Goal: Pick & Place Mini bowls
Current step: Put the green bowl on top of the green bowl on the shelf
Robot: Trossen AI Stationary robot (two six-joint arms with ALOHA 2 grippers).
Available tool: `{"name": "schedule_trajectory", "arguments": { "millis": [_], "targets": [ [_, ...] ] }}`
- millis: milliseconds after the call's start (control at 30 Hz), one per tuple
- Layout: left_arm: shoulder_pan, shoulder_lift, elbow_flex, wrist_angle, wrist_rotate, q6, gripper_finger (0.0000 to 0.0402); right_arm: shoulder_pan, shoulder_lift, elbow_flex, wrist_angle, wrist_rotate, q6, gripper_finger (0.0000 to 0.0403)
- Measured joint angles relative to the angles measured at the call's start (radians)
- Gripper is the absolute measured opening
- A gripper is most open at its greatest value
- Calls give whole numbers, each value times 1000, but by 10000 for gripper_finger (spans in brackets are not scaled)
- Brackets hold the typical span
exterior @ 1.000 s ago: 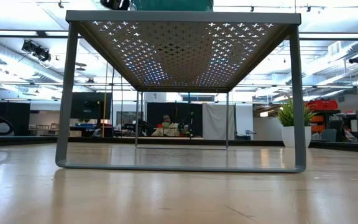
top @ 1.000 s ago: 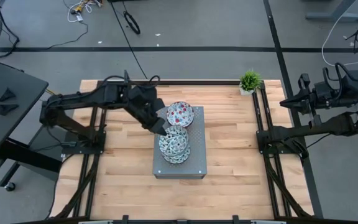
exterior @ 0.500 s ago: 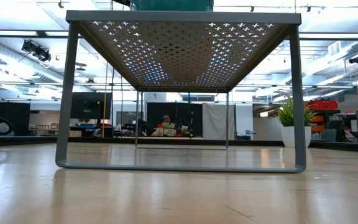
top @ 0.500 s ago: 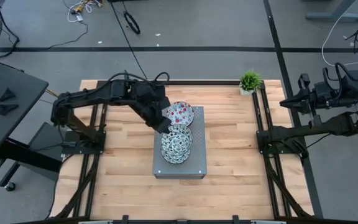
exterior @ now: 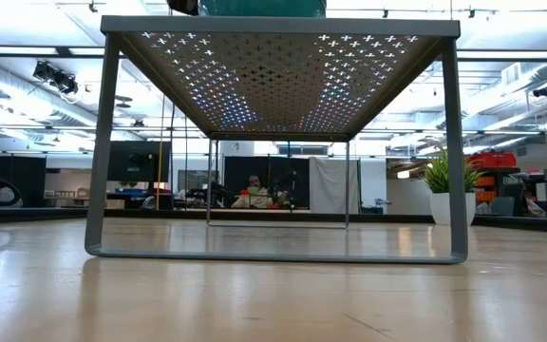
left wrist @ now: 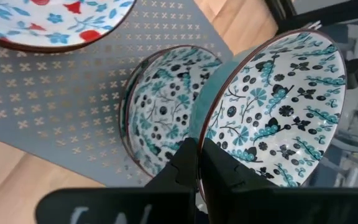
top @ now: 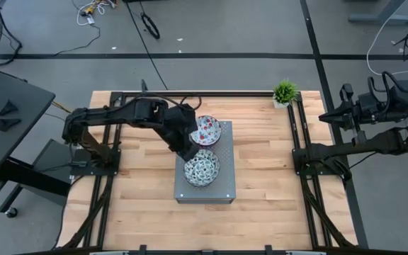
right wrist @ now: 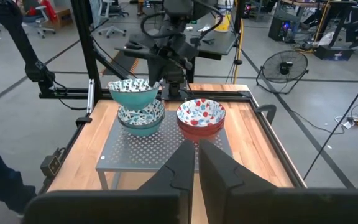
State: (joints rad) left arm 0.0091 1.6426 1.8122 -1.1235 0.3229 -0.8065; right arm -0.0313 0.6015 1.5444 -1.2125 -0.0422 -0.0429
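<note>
I need to release the bowl held in my left gripper on top of the blue-green stack [top: 200,171] [left wrist: 168,111] on the grey shelf with holes.
My left gripper [top: 188,150] reaches over the grey perforated box [top: 225,188] and is shut on a blue-green patterned mini bowl [left wrist: 272,106]. That bowl [right wrist: 132,93] hovers just above a stack of other blue-green bowls [right wrist: 142,119], which rests on the box top. A stack of red floral bowls [top: 205,130] stands on the far part of the box. My right gripper [top: 324,117] waits all but shut beyond the table's right edge. My left gripper pinches the held bowl's rim [left wrist: 205,130], one finger on the teal outer wall and one inside. The fingers come slanting down from the table's left. In the right wrist view the bowl is lifted clear and about level over the blue-green stack.
A small green potted plant [top: 285,92] stands at the table's far right corner. The box is a raised perforated platform on legs [exterior: 103,152]. Bare wood [top: 140,205] lies left, right and near of the box.
My left gripper has moved a little toward the table's near edge with the bowl in its hold. The held bowl, earlier offset to the far side of the blue-green stack, now hangs almost straight over it.
</note>
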Motion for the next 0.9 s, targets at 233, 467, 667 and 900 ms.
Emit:
{"name": "schedule_trajectory", "arguments": {
  "millis": [233,467,667,900],
  "targets": [
    [-8,24,1,1,-13,14,8,0,0,0,0,0,0,29],
    [-7,44,0,-23,-15,34,8,0,0,0,0,0,0,29],
    [-6,54,0,-33,-12,46,8,0,0,0,0,0,0,29],
    [-2,55,0,-75,-16,64,8,0,0,0,0,0,0,29]
  ]
}}
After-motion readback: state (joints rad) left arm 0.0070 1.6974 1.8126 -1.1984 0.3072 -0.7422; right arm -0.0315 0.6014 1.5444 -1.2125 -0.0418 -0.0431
